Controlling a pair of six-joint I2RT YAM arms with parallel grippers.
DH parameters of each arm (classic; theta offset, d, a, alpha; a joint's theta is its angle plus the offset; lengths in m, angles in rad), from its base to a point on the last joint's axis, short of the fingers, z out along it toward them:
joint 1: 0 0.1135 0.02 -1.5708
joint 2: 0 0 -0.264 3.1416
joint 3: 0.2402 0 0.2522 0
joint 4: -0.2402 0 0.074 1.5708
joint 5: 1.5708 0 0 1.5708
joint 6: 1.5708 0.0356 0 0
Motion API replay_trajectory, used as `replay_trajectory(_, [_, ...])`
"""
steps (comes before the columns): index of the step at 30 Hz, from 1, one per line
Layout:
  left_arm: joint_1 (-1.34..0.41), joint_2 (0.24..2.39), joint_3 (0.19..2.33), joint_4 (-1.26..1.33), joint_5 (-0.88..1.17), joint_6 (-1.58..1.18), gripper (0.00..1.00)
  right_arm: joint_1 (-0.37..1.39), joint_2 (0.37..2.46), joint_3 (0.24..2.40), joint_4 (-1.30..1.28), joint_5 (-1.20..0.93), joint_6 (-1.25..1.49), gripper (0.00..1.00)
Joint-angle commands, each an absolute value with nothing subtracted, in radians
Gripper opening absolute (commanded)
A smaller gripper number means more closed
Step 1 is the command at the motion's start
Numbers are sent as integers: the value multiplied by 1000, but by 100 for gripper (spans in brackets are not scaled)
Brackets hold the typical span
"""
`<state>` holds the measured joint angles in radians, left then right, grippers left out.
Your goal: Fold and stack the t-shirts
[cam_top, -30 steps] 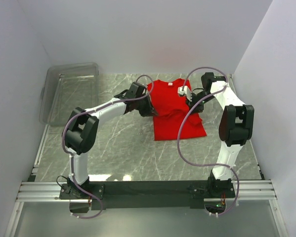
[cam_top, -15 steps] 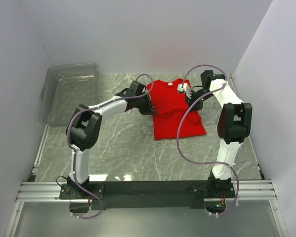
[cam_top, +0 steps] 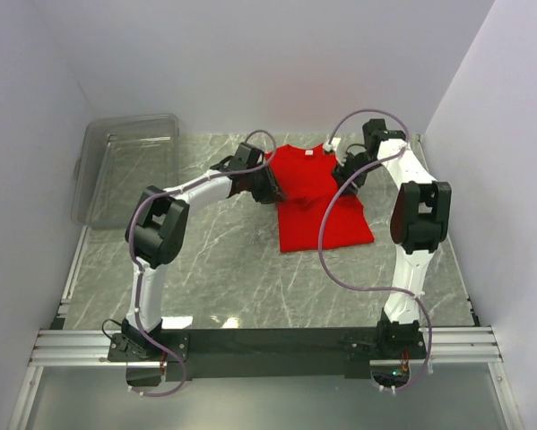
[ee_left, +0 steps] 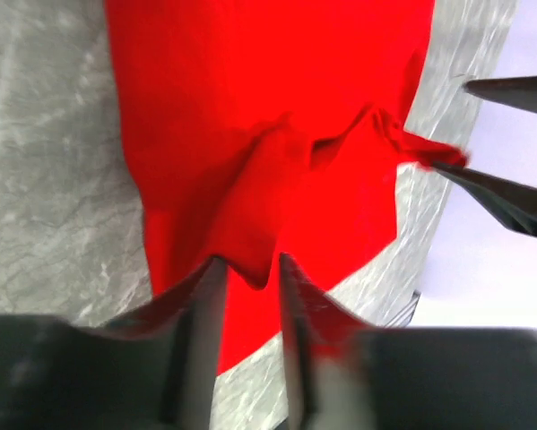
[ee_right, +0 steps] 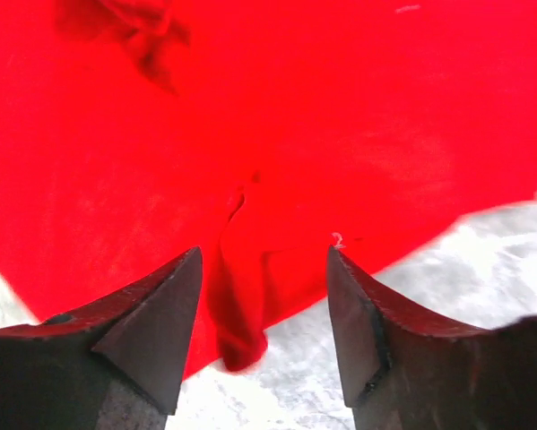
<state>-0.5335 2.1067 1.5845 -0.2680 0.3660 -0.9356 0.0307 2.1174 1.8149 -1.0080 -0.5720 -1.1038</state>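
Observation:
The bottom hem's corner point(cam_top: 371, 239) on the red t-shirt, the one nearer my right arm, is the next spot my right gripper should go to and close on.
The red t-shirt point(cam_top: 323, 211) lies folded on the marble table, collar toward the back wall. My left gripper point(cam_top: 270, 190) sits at its left edge, my right gripper point(cam_top: 347, 176) at its right edge. In the left wrist view the left gripper point(ee_left: 248, 269) has its jaws a little apart, with a raised peak of the t-shirt point(ee_left: 250, 179) between the tips. The right gripper point(ee_right: 264, 255) stands wide open over a small ridge of the t-shirt point(ee_right: 241, 313) at its right side edge, touching neither finger. The right fingers point(ee_left: 506, 197) also show across the cloth in the left wrist view.
A clear plastic bin point(cam_top: 125, 166) stands at the back left of the table. White walls close in the back and both sides. Purple cables loop from both arms, the right one hanging over the shirt.
Both grippers were shut on the shirt's side edges and have opened, releasing the cloth. Both have shifted slightly toward the back wall.

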Motion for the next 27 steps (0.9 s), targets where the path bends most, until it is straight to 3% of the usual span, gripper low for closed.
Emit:
replay_trajectory(1, [-518, 2073, 1628, -247, 312, -949, 37, 14, 2045, 1887, -864, -568, -919, 65])
replay_trajectory(4, [-508, 2008, 1591, -232, 247, -936, 55, 5, 2002, 1884, -841, -578, -868, 66])
replay_trajectory(7, [-502, 1948, 1566, -215, 221, -905, 62, -23, 1944, 1830, -873, -612, -902, 66])
replay_trajectory(13, [-500, 1836, 1453, -167, 225, -821, 65, -83, 1871, 1689, -867, -623, -928, 62])
replay_trajectory(19, [-500, 1781, 1317, -140, 271, -813, 65, -110, 1873, 1668, -923, -664, -906, 50])
replay_trajectory(27, [-574, 1680, 1120, -120, 362, -831, 65, -130, 1645, 1353, -997, -664, -1294, 60])
